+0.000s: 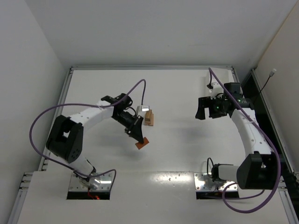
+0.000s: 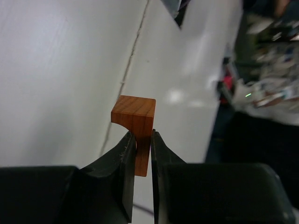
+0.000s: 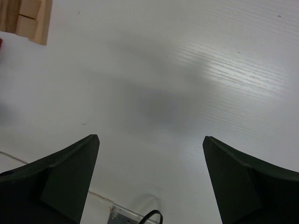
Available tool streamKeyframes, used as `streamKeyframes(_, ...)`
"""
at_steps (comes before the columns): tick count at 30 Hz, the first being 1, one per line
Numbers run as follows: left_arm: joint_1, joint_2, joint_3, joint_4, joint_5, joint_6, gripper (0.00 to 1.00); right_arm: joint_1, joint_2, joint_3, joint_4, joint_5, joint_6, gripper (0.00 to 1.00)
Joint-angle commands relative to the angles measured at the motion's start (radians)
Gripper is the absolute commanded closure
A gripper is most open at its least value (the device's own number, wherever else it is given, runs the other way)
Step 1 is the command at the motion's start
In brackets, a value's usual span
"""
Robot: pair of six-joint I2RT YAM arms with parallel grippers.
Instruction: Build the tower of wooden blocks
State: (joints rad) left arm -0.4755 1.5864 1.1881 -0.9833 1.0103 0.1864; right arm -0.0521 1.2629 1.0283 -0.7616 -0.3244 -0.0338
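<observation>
The reddish-orange arch block, now held above the table, will go down from my left gripper onto the bare white table [image 1: 139,143] just in front of the tower.
My left gripper [image 1: 138,138] is shut on a reddish-orange arch-shaped wood block [image 1: 142,144] and holds it above the table. In the left wrist view the block [image 2: 134,119] sticks out past my fingertips [image 2: 141,140]. The tower [image 1: 148,117], a small stack of pale tan blocks, stands just beyond and to the right of my left gripper. Its corner shows at the top left of the right wrist view [image 3: 25,18]. My right gripper [image 1: 201,112] is open and empty, well to the right of the tower, with bare table between its fingers [image 3: 70,172].
The white table [image 1: 177,154] has raised rails at its back and sides [image 1: 149,68]. The small white piece [image 1: 144,108] seen by the tower is the camera on my left wrist. Purple cables loop from both arms. The arm bases [image 1: 91,182] sit at the near edge.
</observation>
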Motion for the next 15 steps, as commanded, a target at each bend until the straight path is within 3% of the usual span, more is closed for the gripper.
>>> streamKeyframes(1, 0.011, 0.009, -0.127, 0.217, 0.212, -0.364, 1.0, -0.018, -0.031, -0.004, 0.004, -0.116, 0.041, 0.09)
streamKeyframes(2, 0.011, 0.0, -0.154, 0.345, 0.212, -0.422, 1.0, -0.018, -0.04, -0.004, 0.004, -0.139, 0.041, 0.09)
streamKeyframes(7, 0.029, 0.024, -0.228, 0.518, 0.221, -0.569, 1.0, -0.018, -0.049, -0.014, -0.005, -0.16, 0.041, 0.09)
streamKeyframes(12, 0.04, -0.014, -0.384, 0.955, 0.142, -0.781, 1.0, -0.018, -0.071, -0.034, -0.018, -0.16, 0.031, 0.09)
streamKeyframes(15, 0.055, 0.006, -0.406, 0.988, 0.084, -0.78, 1.0, -0.018, -0.08, -0.034, -0.038, -0.169, 0.02, 0.09)
